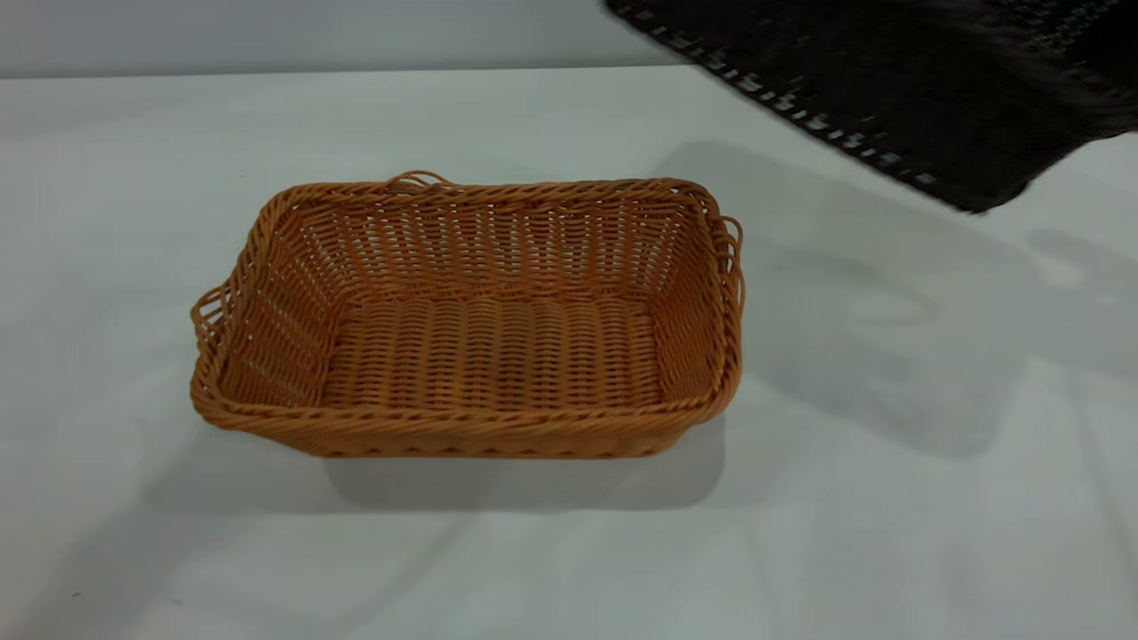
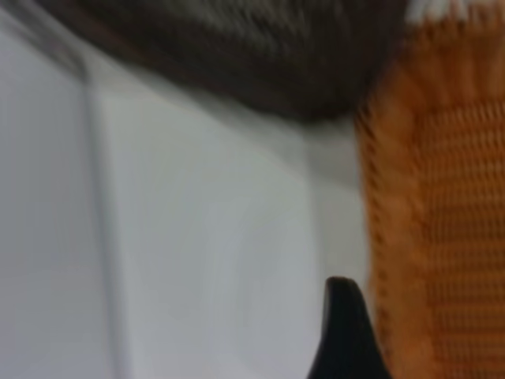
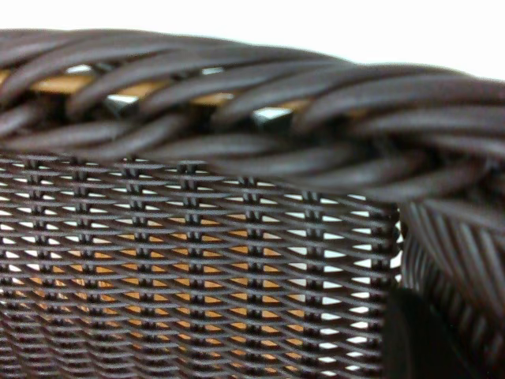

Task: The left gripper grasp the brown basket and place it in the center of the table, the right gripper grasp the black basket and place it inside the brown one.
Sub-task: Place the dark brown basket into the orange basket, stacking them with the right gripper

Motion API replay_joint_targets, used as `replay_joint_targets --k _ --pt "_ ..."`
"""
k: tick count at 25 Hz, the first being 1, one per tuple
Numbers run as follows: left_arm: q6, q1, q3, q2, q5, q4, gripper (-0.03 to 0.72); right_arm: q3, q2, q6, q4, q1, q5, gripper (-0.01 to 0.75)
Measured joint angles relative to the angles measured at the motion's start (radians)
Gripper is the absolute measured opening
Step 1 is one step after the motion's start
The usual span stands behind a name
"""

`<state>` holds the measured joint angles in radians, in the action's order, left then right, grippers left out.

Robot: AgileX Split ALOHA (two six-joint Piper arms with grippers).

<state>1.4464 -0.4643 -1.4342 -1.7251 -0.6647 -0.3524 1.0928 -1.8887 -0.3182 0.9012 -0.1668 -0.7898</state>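
Observation:
My right gripper needs to bring the black basket over the brown basket (image 1: pixel 523 304) and lower it inside; it's too early to let go, as the black basket is still in the air.
The brown basket (image 1: pixel 471 356) stands upright and empty in the middle of the white table (image 1: pixel 133 178). The black basket (image 1: pixel 898 89) hangs tilted in the air at the far right, above the table and apart from the brown one. In the right wrist view its dark weave (image 3: pixel 197 260) fills the picture, and my right gripper (image 3: pixel 398 343) is shut on its wall by the braided rim. My left gripper (image 2: pixel 345 335) shows only as a black tip beside the brown basket's outer wall (image 2: pixel 394 237), with the black basket (image 2: pixel 237 55) beyond. Neither gripper shows in the exterior view.
The black basket throws a wide shadow (image 1: pixel 853 293) on the table to the right of the brown basket. A grey wall (image 1: pixel 311 36) runs behind the table's far edge.

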Motion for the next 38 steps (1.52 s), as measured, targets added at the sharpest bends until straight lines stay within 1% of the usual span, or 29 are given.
replay_joint_targets --k 2,4,8,10,12,16,18,22,31,38 --pt "0.0 0.0 0.0 0.087 0.009 -0.021 0.446 0.004 -0.018 0.002 0.001 0.09 0.013 0.083" --pt "0.0 0.0 0.0 0.147 0.034 -0.054 0.446 0.018 -0.046 0.002 0.001 0.202 0.025 0.083" --pt "0.0 0.0 0.0 0.204 0.051 -0.128 0.446 0.111 -0.138 0.023 -0.001 0.387 0.03 0.083" --pt "0.0 0.0 0.0 0.207 0.051 -0.145 0.446 0.166 -0.19 0.045 -0.004 0.445 0.033 0.083" --pt "0.0 0.0 0.002 0.207 0.051 -0.15 0.446 0.213 -0.24 0.069 -0.023 0.487 0.036 0.083" --pt "0.0 0.0 0.007 0.207 0.051 -0.151 0.446 0.243 -0.31 0.105 -0.098 0.519 0.044 0.083" --pt "0.0 0.0 0.007 0.207 0.051 -0.154 0.446 0.247 -0.331 0.125 -0.116 0.52 0.051 0.083" --pt "0.0 0.0 0.007 0.207 0.051 -0.157 0.446 0.247 -0.354 0.137 -0.164 0.518 0.11 0.083" --pt "0.0 0.0 0.007 0.207 0.051 -0.158 0.446 0.247 -0.354 0.118 -0.228 0.517 0.16 0.087" --pt "0.0 0.0 0.007 0.207 0.051 -0.158 0.446 0.247 -0.354 0.116 -0.259 0.517 0.193 0.116"
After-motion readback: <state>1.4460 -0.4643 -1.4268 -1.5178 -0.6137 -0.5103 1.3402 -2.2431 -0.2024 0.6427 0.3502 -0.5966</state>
